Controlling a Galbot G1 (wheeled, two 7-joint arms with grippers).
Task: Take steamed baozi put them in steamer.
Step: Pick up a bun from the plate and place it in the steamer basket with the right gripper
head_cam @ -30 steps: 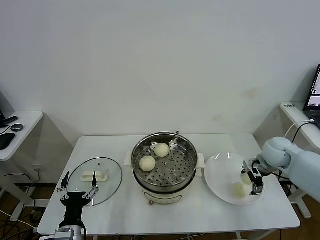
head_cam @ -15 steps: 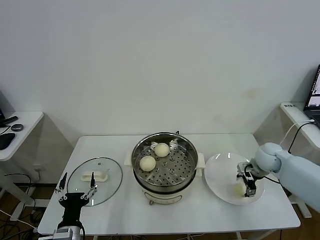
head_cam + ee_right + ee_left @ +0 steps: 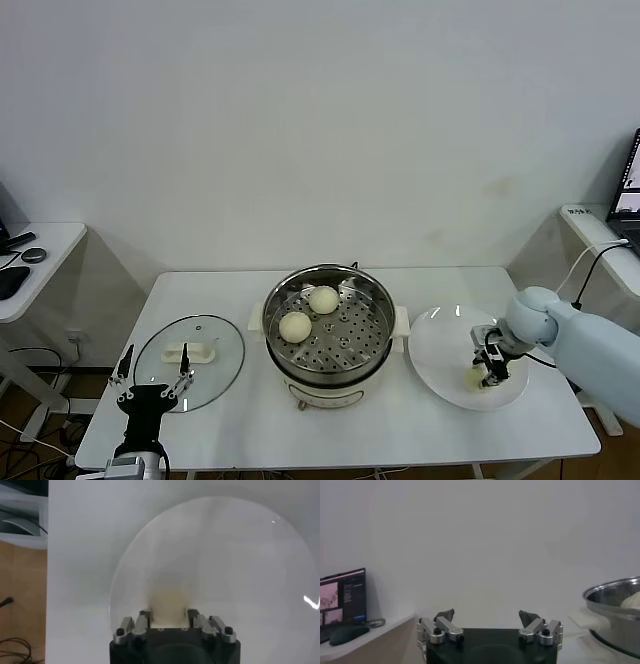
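The baozi will go from my right gripper down onto the bare front part of the steamer's perforated tray (image 3: 331, 347).
The steel steamer (image 3: 345, 345) stands mid-table with two cream-white baozi (image 3: 323, 299) (image 3: 295, 326) on its perforated tray. Its rim also shows in the left wrist view (image 3: 615, 587). My right gripper (image 3: 490, 370) is down on the white plate (image 3: 440, 350). Its fingers (image 3: 145, 615) press both sides of a third baozi (image 3: 169, 602), which rests on the plate (image 3: 225, 555). In the head view this baozi (image 3: 475, 380) peeks out beside the gripper. No other baozi shows on the plate. My left gripper (image 3: 152, 385) (image 3: 487, 617) is open and empty, parked at the table's front left.
A round glass lid with a white handle (image 3: 190, 350) lies left of the steamer, just beyond the left gripper. Side desks stand off to the left (image 3: 30, 260) and to the right (image 3: 600, 225). The table's front edge is close to the plate.
My right gripper has come down and a little left onto the plate, and its fingers now enclose the baozi. The left arm has not moved.
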